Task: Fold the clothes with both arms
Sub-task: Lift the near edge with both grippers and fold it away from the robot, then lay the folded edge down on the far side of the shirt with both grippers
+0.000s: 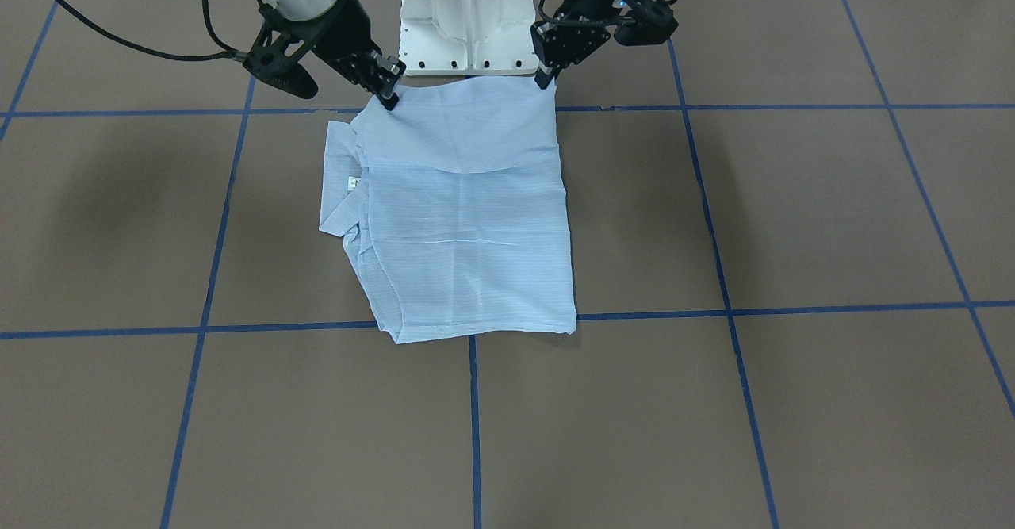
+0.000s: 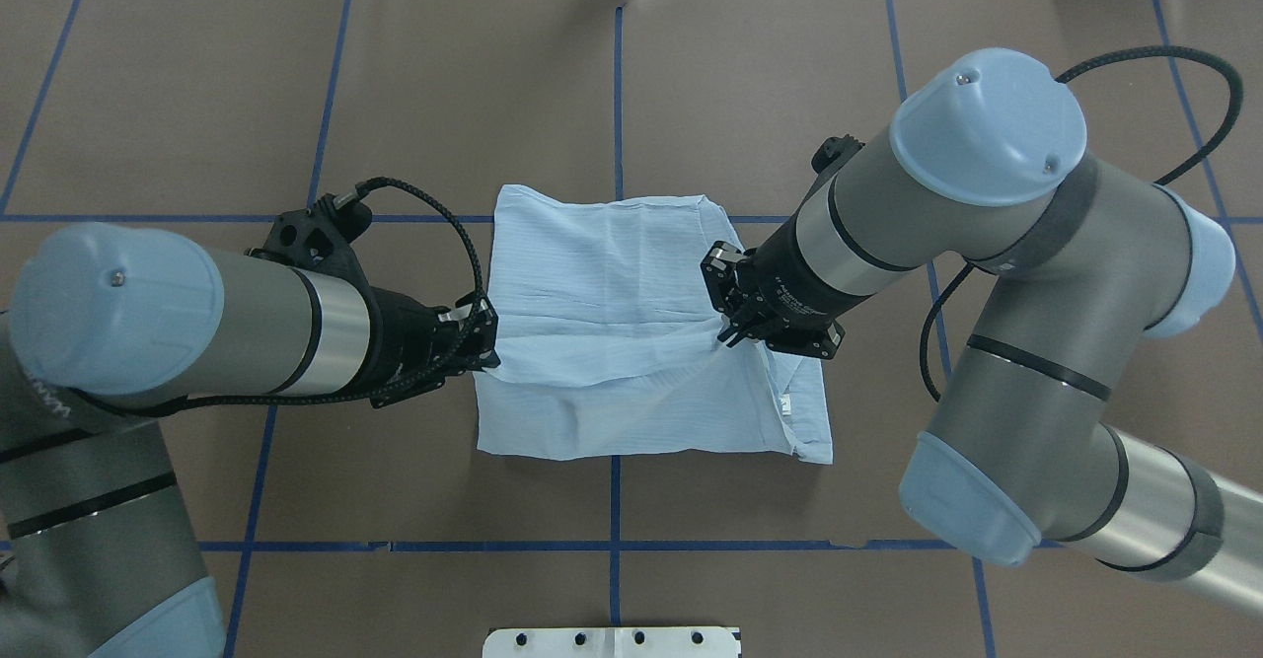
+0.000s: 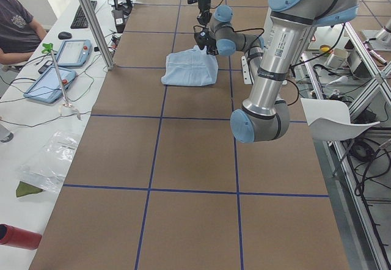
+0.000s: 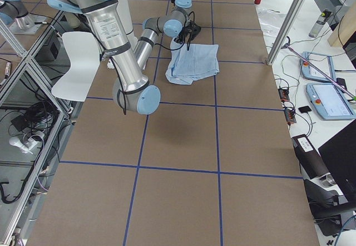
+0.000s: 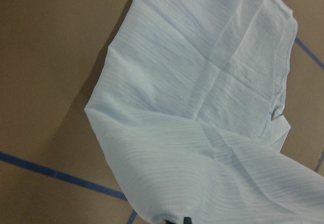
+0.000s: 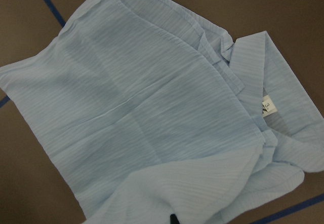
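Observation:
The robot's left gripper needs to release the shirt's near corner over the shirt's far corner (image 1: 581,331) next to the blue tape line.
The clothes are one light-blue striped shirt (image 1: 468,235) (image 2: 602,283), folded into a rough rectangle on the brown table, also seen small in the side views (image 3: 189,71) (image 4: 194,62). Its neck label (image 1: 351,184) (image 6: 267,106) shows on the robot's right side. My left gripper (image 1: 547,81) (image 2: 483,352) is shut on the shirt's near corner on the left. My right gripper (image 1: 388,101) (image 2: 730,328) is shut on the near corner on the right. Between them the held edge is lifted and sags over the flat layers. Both wrist views are filled with shirt fabric (image 5: 202,82) (image 6: 142,107).
The white pedestal base (image 1: 468,21) (image 2: 612,641) stands just behind the held edge. Blue tape lines (image 1: 472,426) grid the brown table. A seated person (image 3: 15,25) and tablets (image 3: 73,50) are at a side bench alongside the table.

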Motion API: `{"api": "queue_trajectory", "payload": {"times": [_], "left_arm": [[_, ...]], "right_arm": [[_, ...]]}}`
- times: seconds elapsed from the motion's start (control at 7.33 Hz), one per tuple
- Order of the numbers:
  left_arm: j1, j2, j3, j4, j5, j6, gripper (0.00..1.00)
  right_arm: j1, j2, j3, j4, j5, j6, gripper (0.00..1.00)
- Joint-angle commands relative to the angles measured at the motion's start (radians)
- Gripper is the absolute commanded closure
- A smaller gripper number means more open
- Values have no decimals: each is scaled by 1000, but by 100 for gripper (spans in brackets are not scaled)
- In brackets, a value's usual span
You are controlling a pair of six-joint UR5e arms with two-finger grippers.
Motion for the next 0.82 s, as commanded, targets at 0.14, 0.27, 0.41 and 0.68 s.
{"api": "queue_trajectory", "payload": {"times": [0.14,0.27,0.41,0.68], "left_arm": [[-104,-76,197,-97,-2,19,100],[-124,-108,274,-132,-2,47,100],[-147,-113,359,-236,-2,47,100],[-181,-127,478,-356,-3,56,100]], "right_arm": [[99,158,-262,5,0,-111,100],[104,212,-371,14,-2,-154,100],[113,261,-492,107,-2,-153,100],[142,282,-617,212,-2,-159,100]]}}
